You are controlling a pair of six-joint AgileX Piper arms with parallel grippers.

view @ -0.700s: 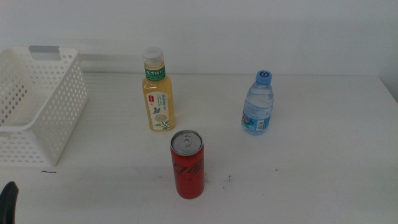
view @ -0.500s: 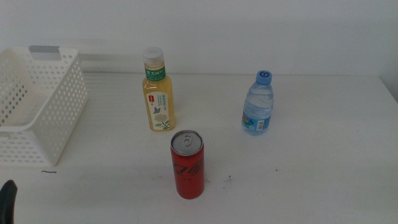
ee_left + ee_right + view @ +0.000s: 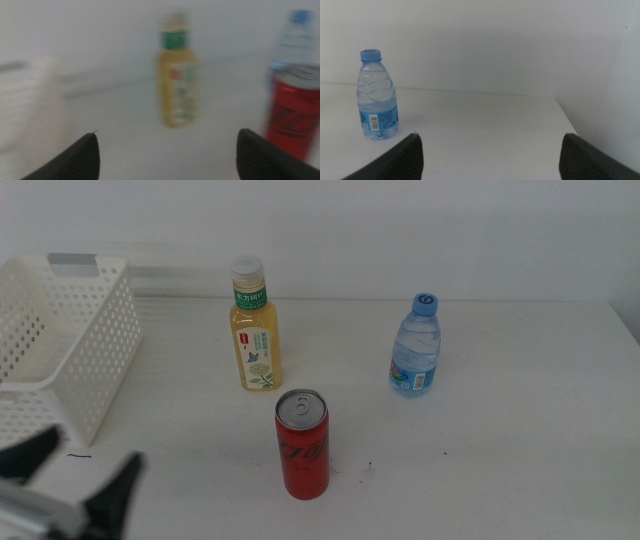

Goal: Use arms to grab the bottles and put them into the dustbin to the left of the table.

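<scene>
The red soda can is nearer than the tall yellow tea bottle. Next, my left gripper goes to it and closes around the can's middle [image 3: 304, 447] [image 3: 294, 119].
The tall yellow tea bottle [image 3: 253, 330] stands at the back middle of the white table [image 3: 500, 470]. The small clear water bottle [image 3: 415, 350] with a blue cap stands to its right. The red soda can [image 3: 301, 445] stands nearer the front. The white perforated basket [image 3: 60, 350] sits at the left. My left gripper [image 3: 75, 475] is open and empty at the front left, in front of the basket. The blurred left wrist view shows the tea bottle [image 3: 177, 75], the can [image 3: 292, 115] and the water bottle [image 3: 295, 40] beyond the open left gripper [image 3: 169, 134]. My right gripper [image 3: 491, 137] is open, out of the middle view, with the water bottle [image 3: 377, 97] ahead.
A white wall runs behind the table. The table's right edge [image 3: 565, 117] shows in the right wrist view. The basket [image 3: 30, 100] shows as a blur in the left wrist view. Small dark specks [image 3: 371, 469] lie right of the can.
My left gripper has come up into the middle view from the bottom left corner, jaws apart. The bottles, the can and the basket have not moved.
</scene>
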